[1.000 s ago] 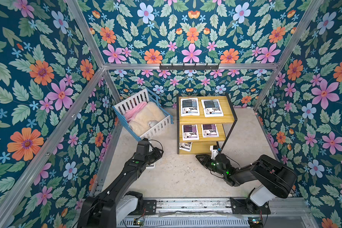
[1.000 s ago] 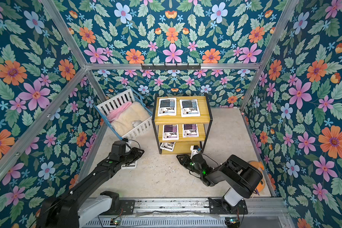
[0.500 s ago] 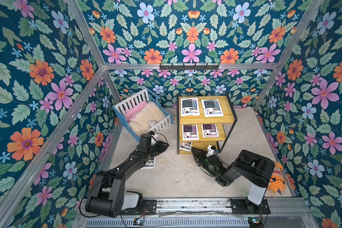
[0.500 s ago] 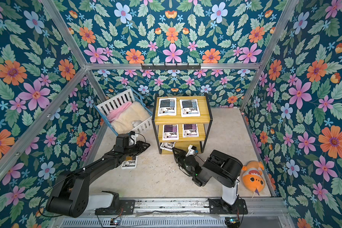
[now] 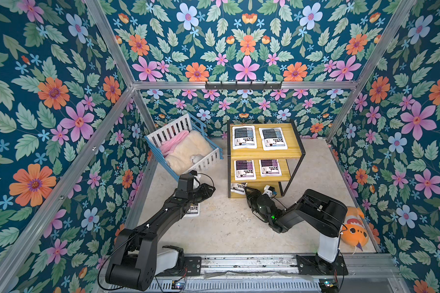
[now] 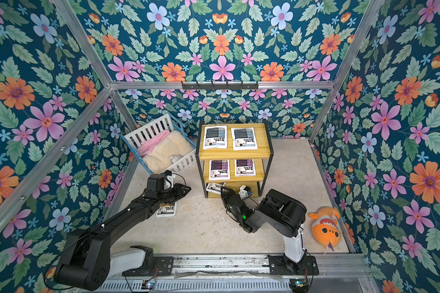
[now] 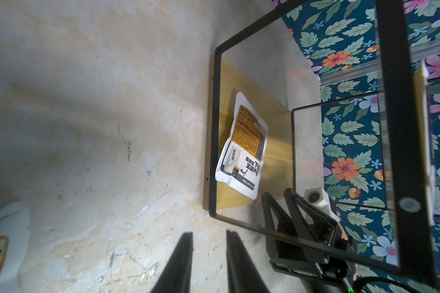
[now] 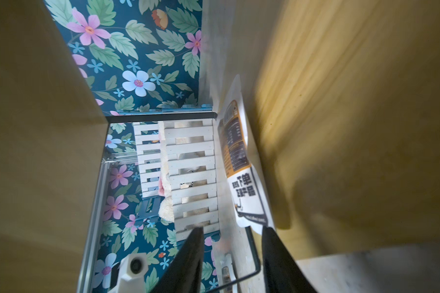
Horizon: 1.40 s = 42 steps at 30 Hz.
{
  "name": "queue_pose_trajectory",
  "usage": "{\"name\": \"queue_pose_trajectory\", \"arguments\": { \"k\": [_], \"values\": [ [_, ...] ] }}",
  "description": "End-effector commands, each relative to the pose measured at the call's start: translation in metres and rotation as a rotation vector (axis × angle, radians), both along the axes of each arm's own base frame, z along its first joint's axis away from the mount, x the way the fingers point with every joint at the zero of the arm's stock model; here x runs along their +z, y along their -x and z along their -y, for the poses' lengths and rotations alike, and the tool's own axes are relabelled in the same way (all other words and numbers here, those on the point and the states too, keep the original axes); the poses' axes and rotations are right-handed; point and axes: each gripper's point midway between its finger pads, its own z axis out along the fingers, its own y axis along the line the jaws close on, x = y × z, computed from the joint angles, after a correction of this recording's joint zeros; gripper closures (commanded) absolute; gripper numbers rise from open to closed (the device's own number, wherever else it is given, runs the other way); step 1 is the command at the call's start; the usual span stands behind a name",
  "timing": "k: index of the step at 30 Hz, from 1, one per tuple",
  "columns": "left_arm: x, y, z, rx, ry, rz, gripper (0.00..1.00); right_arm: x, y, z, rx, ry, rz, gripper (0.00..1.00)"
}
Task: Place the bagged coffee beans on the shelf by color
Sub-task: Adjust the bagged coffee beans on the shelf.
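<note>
The yellow-brown bag lies at a slant across the bottom board, so the robot's right gripper needs to take its near corner [image 7: 251,193] and turn it square before fetching the other bag.
The shelf [image 5: 264,153] holds two blue-grey bagged coffee beans [image 5: 244,137] on its top board and two purple bags [image 5: 244,169] on the middle board. One yellow-brown bag [image 7: 244,144] lies on the left of the bottom board. Another yellow-brown bag [image 6: 167,210] lies on the floor, partly under my left arm. My right gripper [image 8: 233,229] is open at the front of the bottom board. That board's bag [image 8: 241,165] has its near corner just off one fingertip. My left gripper [image 7: 208,236] hovers shut and empty over bare floor, left of the shelf.
A white-and-blue crib [image 5: 183,149] with fluffy bedding stands at the back left, close to the shelf and behind my left gripper [image 5: 211,189]. An orange fish plush [image 5: 353,228] lies by the right wall. A black hook rail [image 5: 243,86] hangs on the back wall.
My right gripper has moved in to the shelf's bottom board and its jaws have widened. My left gripper has swung from above the floor bag towards the shelf.
</note>
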Motion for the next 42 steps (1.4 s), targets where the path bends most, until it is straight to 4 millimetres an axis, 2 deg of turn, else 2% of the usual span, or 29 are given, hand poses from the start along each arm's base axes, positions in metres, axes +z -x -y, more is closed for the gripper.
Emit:
{"name": "queue_pose_trajectory", "arguments": {
  "k": [1, 5, 7, 11, 17, 25, 30, 34, 38, 42],
  "values": [
    [0.001, 0.000, -0.004, 0.003, -0.032, 0.015, 0.70, -0.010, -0.003, 0.006, -0.021, 0.034, -0.015, 0.57],
    [0.003, 0.001, -0.006, 0.006, -0.045, 0.019, 0.70, -0.013, -0.004, 0.007, -0.021, 0.049, -0.015, 0.56],
    [0.003, 0.001, -0.007, 0.007, -0.047, 0.018, 0.70, -0.010, -0.006, 0.001, 0.003, 0.050, 0.002, 0.57],
    [0.003, 0.001, -0.007, 0.008, -0.050, 0.018, 0.70, -0.012, -0.007, -0.005, 0.016, 0.035, 0.000, 0.67],
    [0.003, 0.003, -0.009, 0.008, -0.061, 0.016, 0.70, -0.018, -0.006, -0.004, 0.011, 0.033, -0.018, 0.66],
    [0.006, 0.004, -0.012, 0.014, -0.078, 0.024, 0.70, -0.021, -0.006, -0.008, 0.023, 0.025, -0.022, 0.86],
    [0.005, 0.004, -0.012, 0.015, -0.084, 0.025, 0.70, -0.020, -0.008, -0.004, 0.036, 0.049, -0.015, 1.00],
    [0.006, 0.005, -0.013, 0.015, -0.090, 0.031, 0.70, -0.020, -0.012, 0.005, 0.149, 0.098, 0.004, 1.00],
    [0.008, 0.004, -0.013, 0.013, -0.090, 0.036, 0.70, -0.016, -0.007, 0.018, 0.270, 0.111, 0.042, 1.00],
    [0.010, 0.004, -0.014, 0.015, -0.092, 0.044, 0.70, -0.021, 0.000, 0.016, 0.401, 0.201, 0.056, 1.00]
  ]
}}
